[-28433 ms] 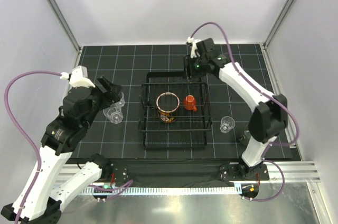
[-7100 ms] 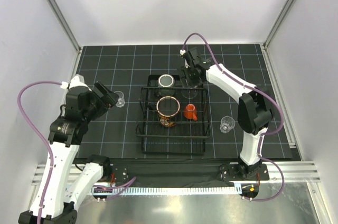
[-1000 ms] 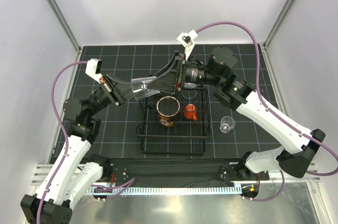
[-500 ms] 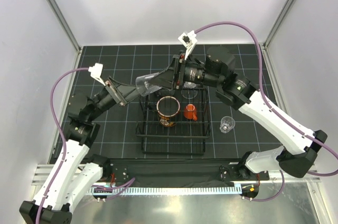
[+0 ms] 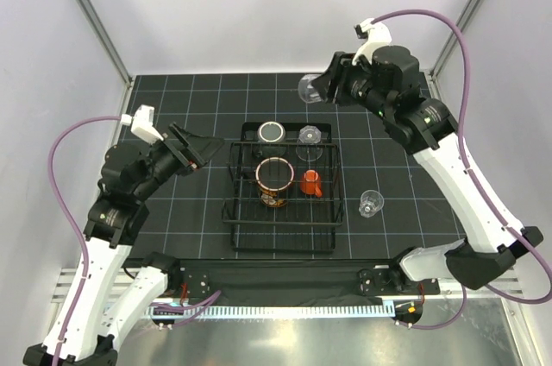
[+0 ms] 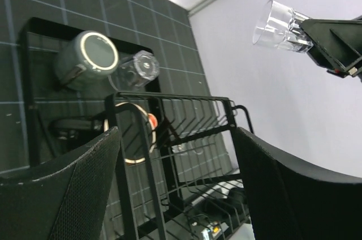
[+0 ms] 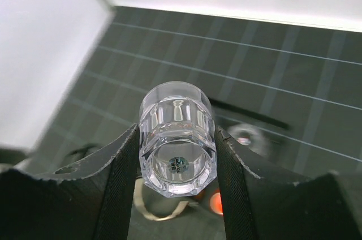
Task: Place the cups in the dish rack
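Observation:
The small clear cup in my right gripper, raised above the table's back, will be let go between the rack's other clear cup and the orange cup [image 5: 310, 164].
My right gripper [image 5: 319, 90] is raised above the back of the table, shut on a small clear cup [image 5: 308, 88]. In the right wrist view that cup [image 7: 178, 138] sits sideways between the fingers, its base towards the camera. My left gripper [image 5: 204, 147] stands open and empty, left of the dish rack [image 5: 237, 207]. The black wire rack holds a grey-green cup [image 5: 272, 132], a second clear cup [image 5: 310, 135], the large mug [image 5: 274, 178] and the orange cup [image 5: 311, 183]. In the left wrist view the held cup [image 6: 280, 25] shows high above the rack [image 6: 169, 138].
A third clear cup [image 5: 371, 203] stands on the black gridded mat to the right of the rack. Grey walls and metal frame posts close in the table on three sides. The arm bases sit at the near edge.
The left gripper has opened and let go of the clear cup, then drawn back to the left. The right arm has carried the cup up and to the back right.

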Controlling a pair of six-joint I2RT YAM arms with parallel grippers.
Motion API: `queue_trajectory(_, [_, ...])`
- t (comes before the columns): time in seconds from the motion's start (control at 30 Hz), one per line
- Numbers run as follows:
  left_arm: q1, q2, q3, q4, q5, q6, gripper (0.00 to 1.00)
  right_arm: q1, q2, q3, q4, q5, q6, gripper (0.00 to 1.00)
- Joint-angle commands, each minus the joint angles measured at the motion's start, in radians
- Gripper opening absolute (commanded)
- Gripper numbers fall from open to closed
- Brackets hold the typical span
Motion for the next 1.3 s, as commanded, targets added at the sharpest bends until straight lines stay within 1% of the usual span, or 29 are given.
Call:
queue_trajectory(0.0, [-0.001, -0.005, 0.055, -0.11, -0.072, 0.077, 0.8, -0.024, 0.042, 0.06, -0.069, 0.184, -0.112, 0.04])
queue_trajectory(0.03, [-0.001, -0.016, 0.06, -0.118, -0.078, 0.087, 0.8, -0.027, 0.053, 0.064, -0.074, 0.244, -0.127, 0.04])
queue_trajectory(0.13, [-0.001, -0.042, 0.057, -0.139, -0.098, 0.105, 0.8, -0.033, 0.101, 0.057, -0.089, 0.313, -0.171, 0.04])
queue_trajectory(0.33, [-0.001, -0.047, 0.055, -0.156, -0.089, 0.12, 0.81, -0.041, 0.177, -0.003, -0.069, 0.321, -0.172, 0.04])
queue_trajectory(0.47, [-0.001, -0.047, 0.052, -0.172, -0.076, 0.13, 0.83, -0.042, 0.254, 0.026, -0.134, 0.294, -0.169, 0.04])
queue_trajectory(0.67, [-0.001, -0.062, 0.017, -0.164, -0.072, 0.125, 0.84, -0.044, 0.285, 0.006, -0.187, 0.226, -0.149, 0.04])
queue_trajectory(0.8, [-0.001, -0.058, 0.0, -0.141, -0.05, 0.11, 0.85, -0.042, 0.309, 0.012, -0.253, 0.13, -0.155, 0.04])
queue_trajectory(0.83, [-0.001, -0.056, -0.003, -0.136, -0.047, 0.108, 0.85, -0.044, 0.312, 0.011, -0.258, 0.085, -0.161, 0.04])
queue_trajectory(0.97, [0.0, -0.045, -0.009, -0.127, -0.032, 0.104, 0.85, -0.044, 0.342, 0.011, -0.286, 0.012, -0.206, 0.04])
queue_trajectory(1.1, [0.0, -0.047, -0.016, -0.127, -0.027, 0.104, 0.85, -0.042, 0.372, 0.0, -0.31, -0.033, -0.243, 0.04])
queue_trajectory(1.27, [0.0, -0.048, -0.022, -0.129, -0.027, 0.105, 0.85, -0.044, 0.386, -0.018, -0.309, -0.039, -0.264, 0.04])
